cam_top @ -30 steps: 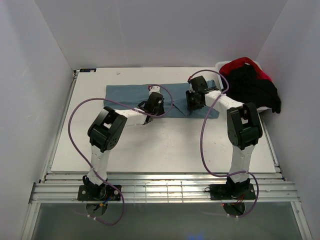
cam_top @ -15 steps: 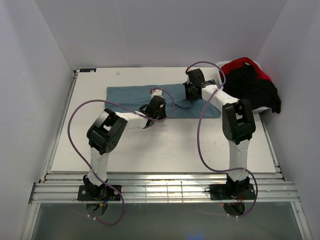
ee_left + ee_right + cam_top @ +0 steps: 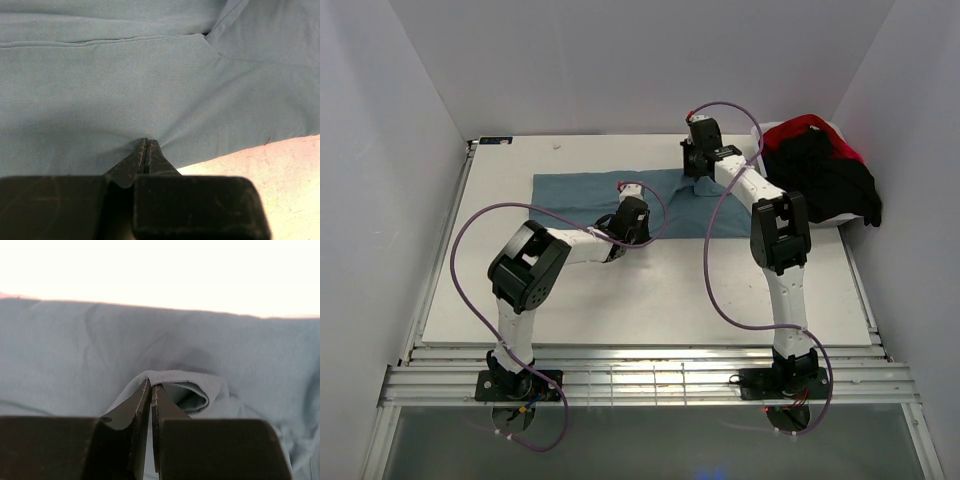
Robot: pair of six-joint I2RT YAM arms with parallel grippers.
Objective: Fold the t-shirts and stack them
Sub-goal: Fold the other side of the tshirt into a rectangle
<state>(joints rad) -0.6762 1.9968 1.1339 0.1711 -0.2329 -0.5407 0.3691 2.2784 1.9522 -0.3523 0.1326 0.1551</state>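
Note:
I see the t-shirt's raised fold bunching up at my right gripper, so next I open it, take the fold's edge nearer the tub point(image 3: 220, 389), and spread it out flat.
A teal-blue t-shirt point(image 3: 580, 195) lies spread across the far half of the white table. My left gripper point(image 3: 628, 228) is shut on its fabric near the front hem. Creases in the t-shirt point(image 3: 100, 90) run into the closed tips of the left gripper point(image 3: 146, 141). My right gripper point(image 3: 694, 172) is at the shirt's far right part, shut on a raised fold. In the right wrist view the fold loops over the tips of the right gripper point(image 3: 151, 385), with flat t-shirt cloth point(image 3: 60, 340) behind. A black t-shirt point(image 3: 830, 175) and a red t-shirt point(image 3: 800, 128) lie heaped at the right.
The heap sits in a white tub point(image 3: 763, 131) at the table's far right corner. White walls close in the left, back and right. Purple cables loop off both arms. Bare table point(image 3: 650, 290) stretches in front of the shirt.
The right gripper has shut on a fold in the shirt's right part and moved away from the front edge toward the far side. The left gripper has stayed put.

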